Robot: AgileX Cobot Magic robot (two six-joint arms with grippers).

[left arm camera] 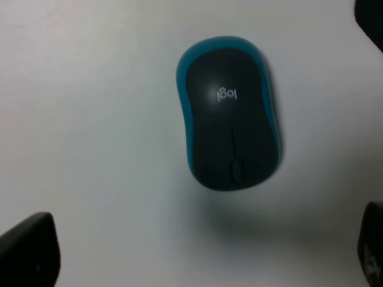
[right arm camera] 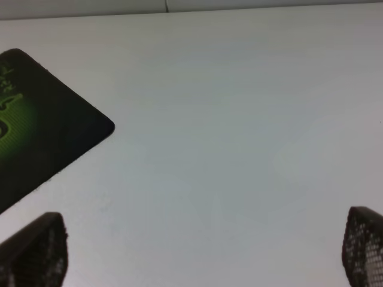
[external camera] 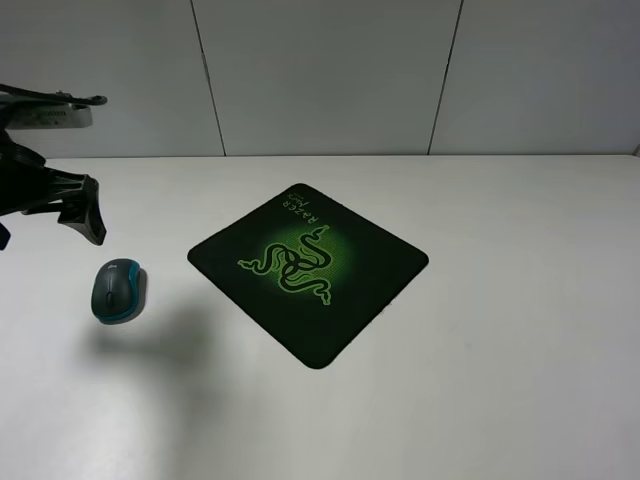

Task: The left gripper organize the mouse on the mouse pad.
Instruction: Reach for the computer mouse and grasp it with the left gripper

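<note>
The fingers of my left gripper need to next go to the middle of the mouse (external camera: 116,289) (left arm camera: 230,118) and close there, so that they rest against both of its teal sides.
The mouse (external camera: 118,291), dark grey on top with teal sides, lies on the white table, well to the left of the mouse pad (external camera: 308,270) and apart from it. The pad is a black square turned like a diamond, with a green snake emblem. My left gripper (external camera: 72,208) hangs above the table just behind the mouse. In the left wrist view the mouse (left arm camera: 229,113) lies beyond the open left gripper (left arm camera: 197,254), whose dark fingertips (left arm camera: 27,251) hold nothing. The right gripper (right arm camera: 200,251) is open over bare table, with a corner of the pad (right arm camera: 42,131) to one side.
The white table (external camera: 500,350) runs back to a grey panelled wall (external camera: 320,70). The right arm does not show in the exterior high view.
</note>
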